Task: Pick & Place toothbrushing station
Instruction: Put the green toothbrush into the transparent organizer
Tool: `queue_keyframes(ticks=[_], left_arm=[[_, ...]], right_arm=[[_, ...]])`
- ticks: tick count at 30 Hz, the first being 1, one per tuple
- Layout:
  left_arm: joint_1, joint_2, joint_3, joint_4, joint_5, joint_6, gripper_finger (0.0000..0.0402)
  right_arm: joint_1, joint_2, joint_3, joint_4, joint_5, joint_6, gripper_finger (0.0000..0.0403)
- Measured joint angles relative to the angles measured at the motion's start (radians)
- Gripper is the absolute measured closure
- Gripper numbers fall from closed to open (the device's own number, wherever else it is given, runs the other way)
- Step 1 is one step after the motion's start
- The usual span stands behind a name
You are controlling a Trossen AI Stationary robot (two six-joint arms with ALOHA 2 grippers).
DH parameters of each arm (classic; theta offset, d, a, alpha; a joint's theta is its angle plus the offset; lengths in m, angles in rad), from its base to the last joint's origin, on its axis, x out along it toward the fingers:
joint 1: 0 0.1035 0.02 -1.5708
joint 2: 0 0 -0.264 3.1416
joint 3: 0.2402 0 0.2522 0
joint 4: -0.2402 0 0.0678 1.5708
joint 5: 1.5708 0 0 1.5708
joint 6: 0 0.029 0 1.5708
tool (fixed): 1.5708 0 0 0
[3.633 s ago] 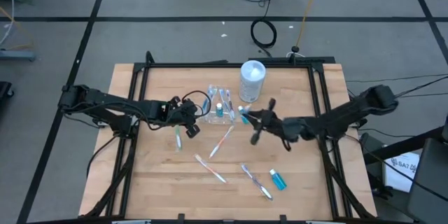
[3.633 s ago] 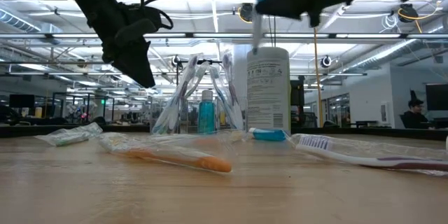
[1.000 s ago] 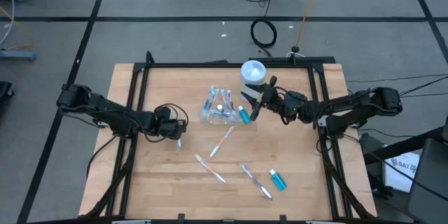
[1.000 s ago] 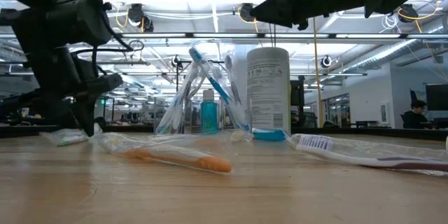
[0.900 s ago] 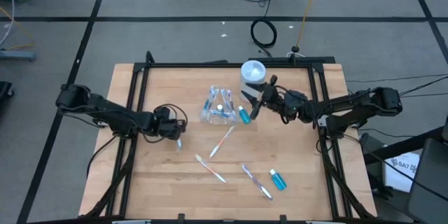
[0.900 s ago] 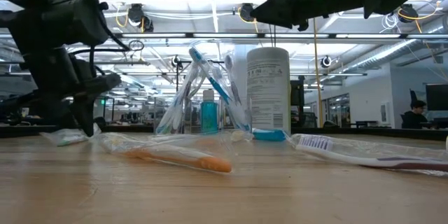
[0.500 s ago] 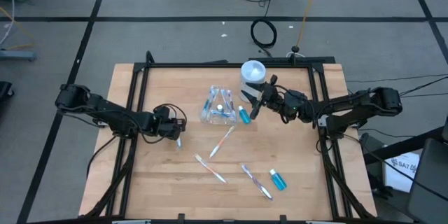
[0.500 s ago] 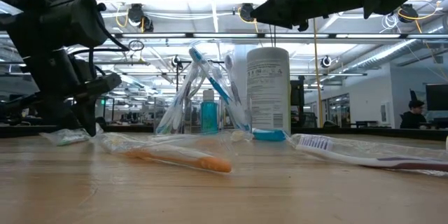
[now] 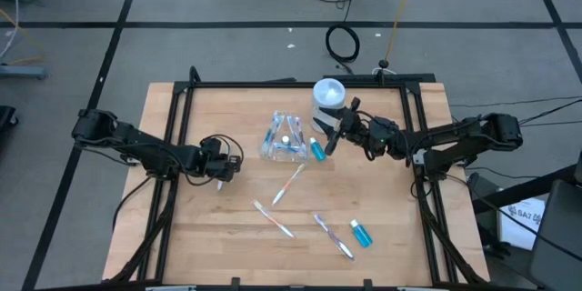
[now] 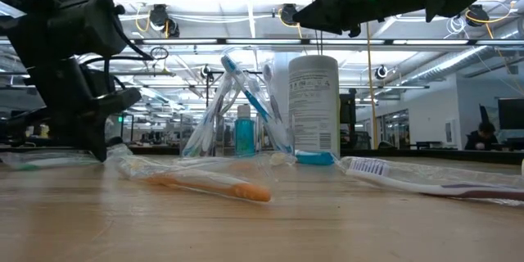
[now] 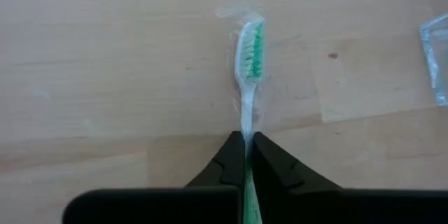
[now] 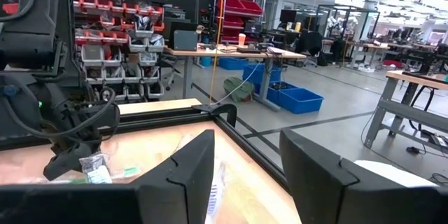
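My left gripper will set the green-and-white toothbrush down inside the clear cup [image 9: 272, 134], on the side closest to my left gripper.
My left gripper [image 9: 226, 175] is low over the table's left middle, shut on a green-and-white toothbrush [image 11: 250, 56] in a clear wrapper. The brush's bristle head [image 11: 253, 47] lies on the wood. A clear cup [image 9: 284, 140] at the table's middle holds several toothbrushes and a blue tube. My right gripper [image 9: 328, 135] hangs open above the table between the cup and the white canister [image 9: 328, 96], with nothing between its fingers [image 12: 178, 175]. An orange toothbrush [image 9: 288, 184] lies flat on the table, and so do two more toothbrushes [image 9: 274, 219] [image 9: 334, 235] and two blue tubes [image 9: 317, 150] [image 9: 362, 233]. My left gripper pinches the green toothbrush's wrapped handle just behind the neck [image 11: 246, 124] between its two fingers. The fingers come from above, one on each side of the handle. The head end reaches out past the fingertips and rests on the table. The rear of the handle is hidden by the fingers.
A black metal frame [image 9: 291, 83] runs around the wooden table. The tall white canister stands at the far middle, close to my right gripper. Free wood lies along the near left and far left of the table.
My left gripper has taken hold of the green toothbrush at the same spot on the table. In the low view the brush's wrapper has shifted and now lies longer and flatter on the wood.
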Motion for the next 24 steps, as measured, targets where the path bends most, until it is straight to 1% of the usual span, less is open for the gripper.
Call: queue_keyframes(ticks=[3, 6, 9, 11, 13, 17, 21, 24], left_arm=[[-0.001, 0.001, 0.000, 0.014, -0.018, 0.002, 0.0383], [-0.005, -0.017, 0.000, 0.058, -0.052, 0.064, 0.0379], [-0.011, -0.055, 0.036, 0.089, -0.129, 0.170, 0.0392], [-0.017, -0.090, 0.068, 0.087, -0.202, 0.249, 0.0398], [-0.023, -0.123, 0.106, 0.096, -0.284, 0.335, 0.0395], [-0.037, -0.182, 0.163, 0.196, -0.439, 0.572, 0.0397], [-0.035, -0.198, 0.180, 0.399, -0.535, 0.860, 0.0395], [-0.033, -0.198, 0.180, 0.589, -0.609, 1.091, 0.0398]], right_arm=[[0.000, 0.000, 0.000, -0.005, 0.000, 0.000, 0.0245], [0.002, 0.000, 0.000, -0.005, 0.000, 0.000, 0.0245], [0.003, 0.000, 0.000, -0.017, 0.000, 0.001, 0.0245], [0.003, 0.000, 0.000, -0.026, -0.001, 0.001, 0.0245], [0.003, 0.000, 0.000, -0.027, -0.001, 0.002, 0.0245], [0.003, 0.000, 0.000, -0.027, -0.002, 0.040, 0.0245], [0.003, 0.000, 0.000, -0.031, -0.002, 0.053, 0.0245], [0.003, 0.000, 0.000, -0.052, -0.002, 0.053, 0.0245]])
